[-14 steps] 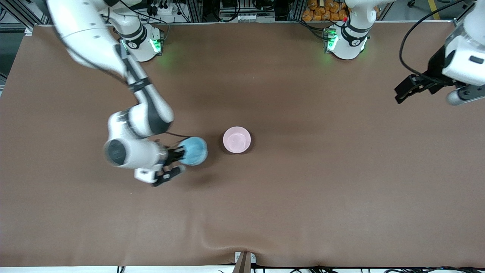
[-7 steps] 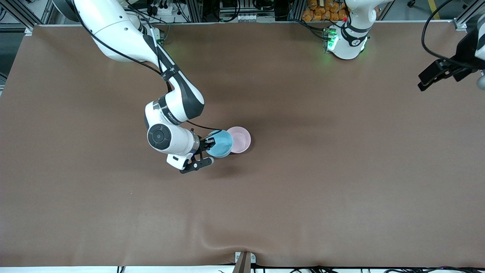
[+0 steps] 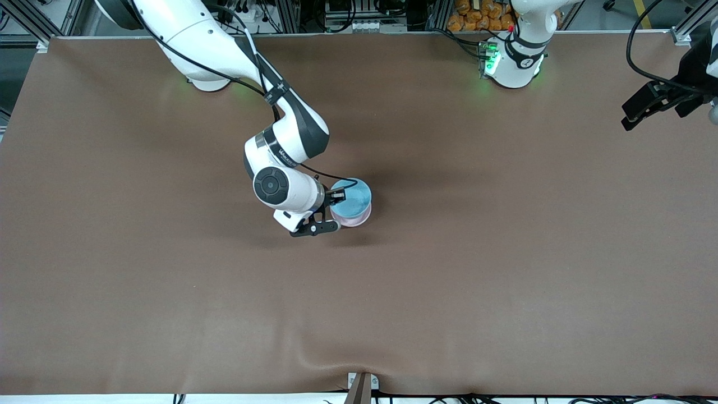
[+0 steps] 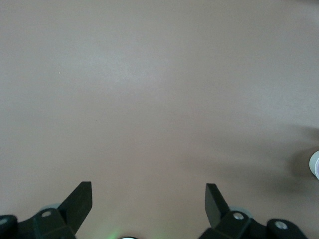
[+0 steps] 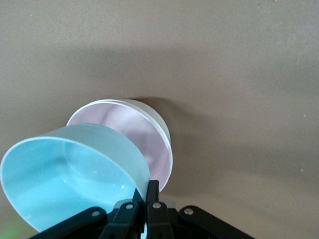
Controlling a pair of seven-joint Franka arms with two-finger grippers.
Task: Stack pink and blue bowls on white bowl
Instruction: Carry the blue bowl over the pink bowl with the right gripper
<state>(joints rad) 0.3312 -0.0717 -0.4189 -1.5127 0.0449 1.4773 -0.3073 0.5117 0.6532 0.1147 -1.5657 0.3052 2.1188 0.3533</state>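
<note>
I will let go of the light blue bowl, which hangs over the pink bowl now, with my right gripper inside the pink bowl [image 3: 351,206] [image 5: 120,145] that sits nested in the white bowl.
My right gripper [image 3: 337,197] is shut on the rim of the light blue bowl [image 3: 351,197], one finger inside and one outside. The bowl hangs over the pink bowl [image 3: 359,220] at mid-table and covers most of it. In the right wrist view the blue bowl [image 5: 70,174] is gripped at my right gripper [image 5: 148,191]. Past it, the pink bowl [image 5: 132,132] sits nested in the white bowl on the table. My left gripper [image 3: 653,106] waits open in the air over the left arm's end of the table, with nothing between its fingers [image 4: 82,198].
The brown table mat [image 3: 449,280] is bare around the bowls. The two arm bases [image 3: 513,62] stand along the table edge farthest from the front camera. A small clamp [image 3: 362,387] sits at the edge nearest that camera.
My right arm has carried the blue bowl sideways from beside the pink bowl to over it. My left arm swung out toward its end of the table, then held still.
</note>
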